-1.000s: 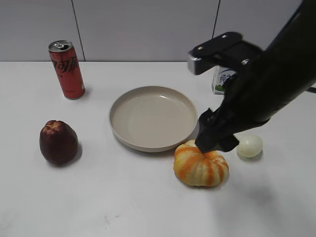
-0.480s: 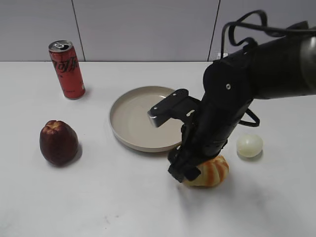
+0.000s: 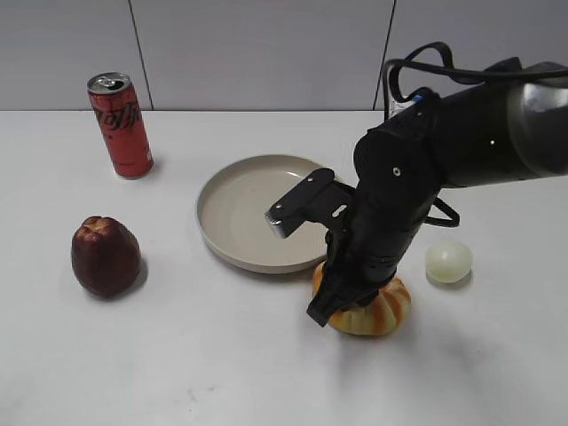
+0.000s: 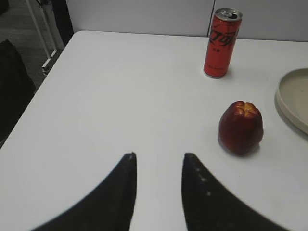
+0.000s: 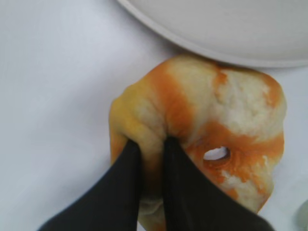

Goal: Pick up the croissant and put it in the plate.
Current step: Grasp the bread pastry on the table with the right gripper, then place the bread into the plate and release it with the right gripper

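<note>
I will use my right gripper to lift the croissant over the beige plate (image 3: 269, 219) and let it go there, so that it drops onto the middle of the plate.
The croissant (image 3: 373, 309), a lumpy bun with orange and cream stripes, lies on the white table just in front of the beige plate (image 3: 232, 213). My right gripper (image 3: 330, 302) is down on its left part and shut on it. In the right wrist view the two black fingers pinch a fold of the croissant (image 5: 231, 120) at the gripper (image 5: 150, 143), with the plate's rim (image 5: 202, 50) just beyond. My left gripper (image 4: 158, 158) is open and empty over bare table at the left; it does not show in the exterior view.
A dark maroon apple-like fruit (image 3: 105, 256) sits at the left, also in the left wrist view (image 4: 240, 127). A red can (image 3: 120, 124) stands at the back left. A small pale ball (image 3: 448, 262) lies right of the croissant.
My right arm came down from above the croissant onto it and its fingers closed on the croissant's left part. The croissant stays on the table. Other objects have not moved.
</note>
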Motion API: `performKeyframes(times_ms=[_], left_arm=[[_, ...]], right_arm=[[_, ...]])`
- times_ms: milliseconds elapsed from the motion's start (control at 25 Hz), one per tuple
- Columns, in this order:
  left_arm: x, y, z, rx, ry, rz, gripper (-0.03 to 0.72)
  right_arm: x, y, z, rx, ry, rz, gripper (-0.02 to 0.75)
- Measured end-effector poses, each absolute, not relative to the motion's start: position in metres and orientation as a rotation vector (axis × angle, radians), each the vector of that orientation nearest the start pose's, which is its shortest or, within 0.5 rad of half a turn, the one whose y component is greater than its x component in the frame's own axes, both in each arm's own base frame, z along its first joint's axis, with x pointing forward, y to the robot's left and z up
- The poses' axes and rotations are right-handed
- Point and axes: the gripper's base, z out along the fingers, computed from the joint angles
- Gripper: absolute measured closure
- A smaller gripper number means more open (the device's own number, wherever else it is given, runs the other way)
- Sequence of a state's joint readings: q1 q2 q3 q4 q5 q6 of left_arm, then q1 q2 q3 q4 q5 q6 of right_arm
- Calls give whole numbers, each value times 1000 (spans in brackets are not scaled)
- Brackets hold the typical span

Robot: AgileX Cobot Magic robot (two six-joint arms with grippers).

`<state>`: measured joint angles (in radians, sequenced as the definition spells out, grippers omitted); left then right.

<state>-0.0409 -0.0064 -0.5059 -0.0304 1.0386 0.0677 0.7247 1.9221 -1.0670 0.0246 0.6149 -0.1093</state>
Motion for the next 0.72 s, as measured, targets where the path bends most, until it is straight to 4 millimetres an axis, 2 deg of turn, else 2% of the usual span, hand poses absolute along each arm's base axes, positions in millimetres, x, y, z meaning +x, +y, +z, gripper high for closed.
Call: performKeyframes(times_ms=[120,200,400,480,600,720], left_arm=[[-6,-2,281,110,2007,-19,449],[-6,-2,281,110,2007,-19,449],[-6,-2,281,110,2007,-19,449],[-6,-2,281,110,2007,-19,449],[-6,-2,281,110,2007,-19,449],[-6,-2,281,109,2007,-20,449]], right_arm=[[257,229,138,-1192,2749,92,661],[254,227,154,-1193,2774,96,661],[255,231,238,-1133,2638,184,661],[260,235,264,-1111,2565,203,661],[272,243,283,-1094,2490,204,661],[290,257,281,-1088,2451,197,661]])
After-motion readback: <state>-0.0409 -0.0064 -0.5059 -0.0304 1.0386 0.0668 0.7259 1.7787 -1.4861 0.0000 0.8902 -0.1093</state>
